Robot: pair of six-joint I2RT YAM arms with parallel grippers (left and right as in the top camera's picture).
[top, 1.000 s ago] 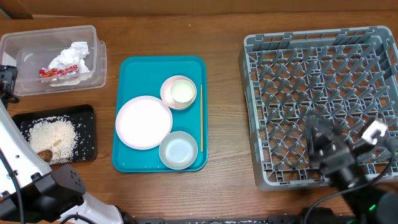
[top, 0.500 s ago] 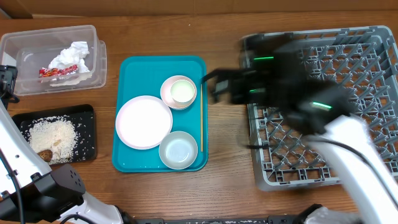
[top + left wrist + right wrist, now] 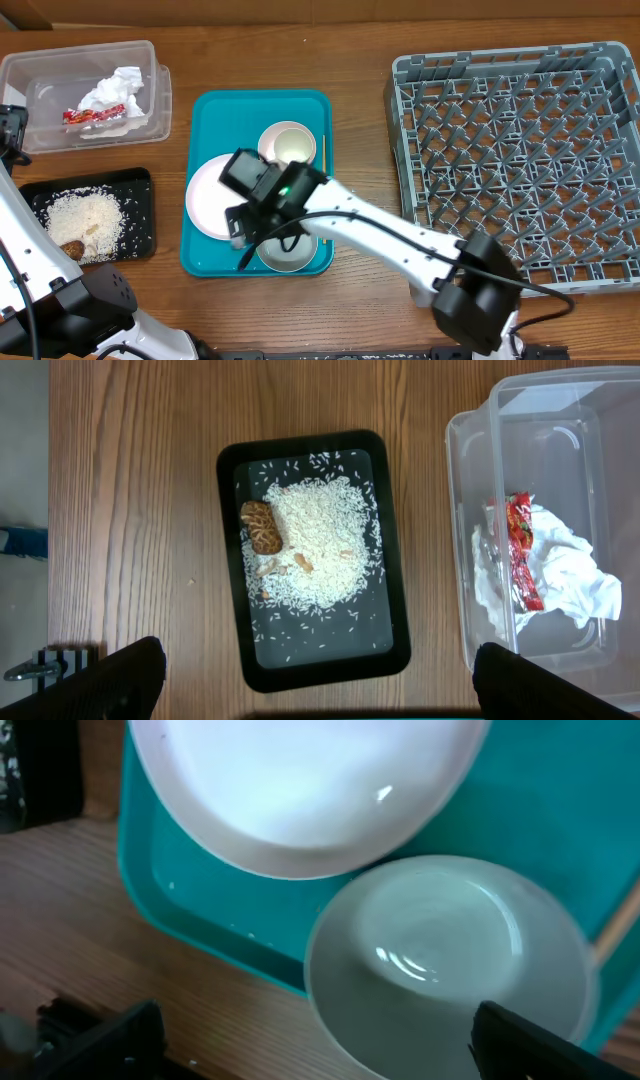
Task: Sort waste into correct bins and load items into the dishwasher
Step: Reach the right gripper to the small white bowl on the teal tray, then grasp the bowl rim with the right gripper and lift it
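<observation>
The light blue-grey bowl has a side toward the black tray with rice. My right gripper will close there on the light blue-grey bowl's rim (image 3: 259, 258) (image 3: 312, 1002).
My right gripper (image 3: 320, 1055) is open and empty, hanging low over the light blue-grey bowl (image 3: 450, 960) at the front of the teal tray (image 3: 200, 920); its arm covers part of the bowl (image 3: 295, 252) in the overhead view. The pale pink plate (image 3: 208, 195) lies beside the bowl. The pink dish (image 3: 270, 140) holds the white cup (image 3: 291, 147). My left gripper (image 3: 320, 695) is open and empty, high above the black tray (image 3: 315, 660) with rice and a brown lump (image 3: 262, 525). The clear tub (image 3: 560, 420) holds napkins (image 3: 570, 575) and the red-and-white wrapper (image 3: 522, 550). The grey dish rack (image 3: 515, 165) stands at the right.
A thin wooden stick (image 3: 323, 190) lies along the teal tray's right edge. The right arm (image 3: 400, 240) stretches from the front right across the wood table (image 3: 360, 110) between tray and rack. The left arm (image 3: 25, 250) stands at the left edge.
The right arm has swung from over the dish rack leftward to the teal tray and now hangs over the bowl. The left arm and all objects have not moved.
</observation>
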